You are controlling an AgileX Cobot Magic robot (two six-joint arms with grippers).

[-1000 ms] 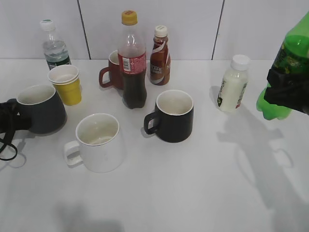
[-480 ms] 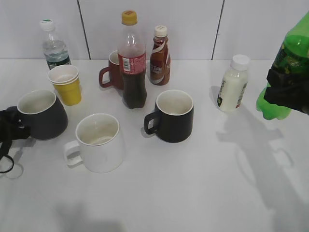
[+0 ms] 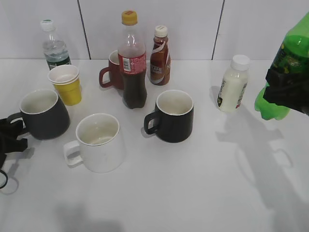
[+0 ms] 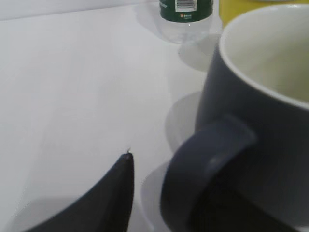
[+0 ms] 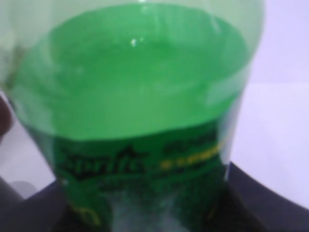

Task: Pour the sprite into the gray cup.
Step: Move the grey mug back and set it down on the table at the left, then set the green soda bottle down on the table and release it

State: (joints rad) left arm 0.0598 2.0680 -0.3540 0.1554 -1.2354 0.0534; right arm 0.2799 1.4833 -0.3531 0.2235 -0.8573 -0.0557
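Observation:
My right gripper is going to set the sprite free on the table [image 3: 259, 135] beside the white milk bottle, at a spot a little nearer the front.
The gray cup [image 3: 44, 116] stands at the table's left, its handle pointing left. My left gripper [image 3: 10, 135] sits low just left of and in front of the handle and looks open. In the left wrist view one dark finger [image 4: 113, 193] shows with a gap between it and the cup's handle [image 4: 203, 179]. The other finger is hidden behind the cup [image 4: 260, 121]. My right gripper [image 3: 287, 92] is shut on the sprite [image 3: 289, 48], held tilted above the table at the far right. The bottle's green liquid and label fill the right wrist view [image 5: 135, 87].
A white mug [image 3: 99, 142] and a black mug [image 3: 175, 116] stand mid-table. Behind them are a cola bottle [image 3: 133, 63], red mug [image 3: 113, 70], brown coffee bottle [image 3: 159, 50], yellow cup [image 3: 67, 84] and water bottle [image 3: 54, 46]. A white milk bottle [image 3: 231, 84] stands beside the sprite.
The gray cup has shifted slightly right. My left gripper has come off its handle and drawn back toward the front left. The sprite has barely moved.

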